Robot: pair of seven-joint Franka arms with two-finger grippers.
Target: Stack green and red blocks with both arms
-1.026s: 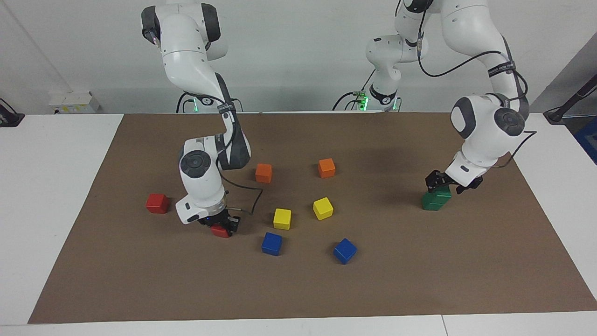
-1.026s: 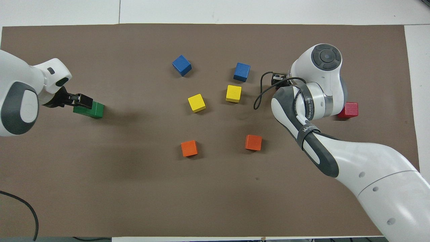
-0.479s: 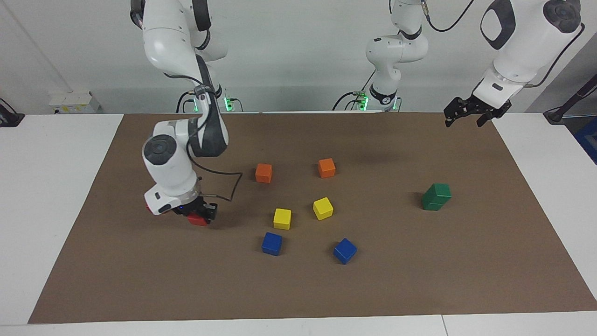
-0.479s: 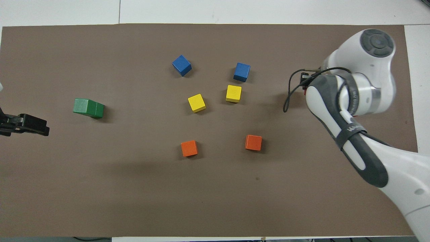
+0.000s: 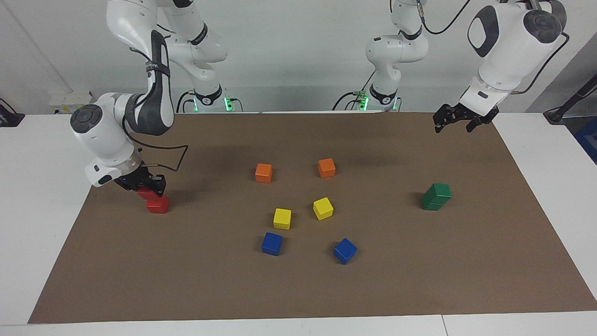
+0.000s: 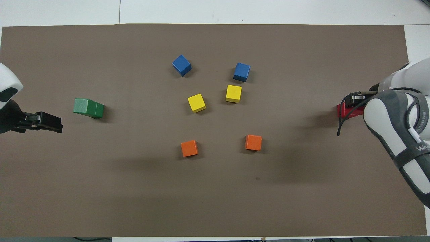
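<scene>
Next, I release the red block from my right gripper squarely on top of the second red block (image 6: 356, 106).
Two dark green blocks stand stacked (image 5: 436, 197) toward the left arm's end of the table; the stack also shows in the overhead view (image 6: 88, 108). My left gripper (image 5: 454, 122) is open and empty, raised well above the mat and apart from the stack. My right gripper (image 5: 148, 185) is shut on a red block (image 5: 142, 192) and holds it just over the second red block (image 5: 158, 205), offset toward the robots; I cannot tell if the two touch. In the overhead view the right gripper (image 6: 356, 99) and arm cover most of the red blocks (image 6: 345, 110).
Two orange cubes (image 5: 263, 172) (image 5: 326, 168), two yellow cubes (image 5: 282, 218) (image 5: 322, 208) and two blue cubes (image 5: 272, 243) (image 5: 344, 250) lie in the middle of the brown mat (image 5: 298, 289). White table borders the mat.
My right gripper carried its red block toward the right arm's end, to just over the other red block. My left gripper rose away from the green stack.
</scene>
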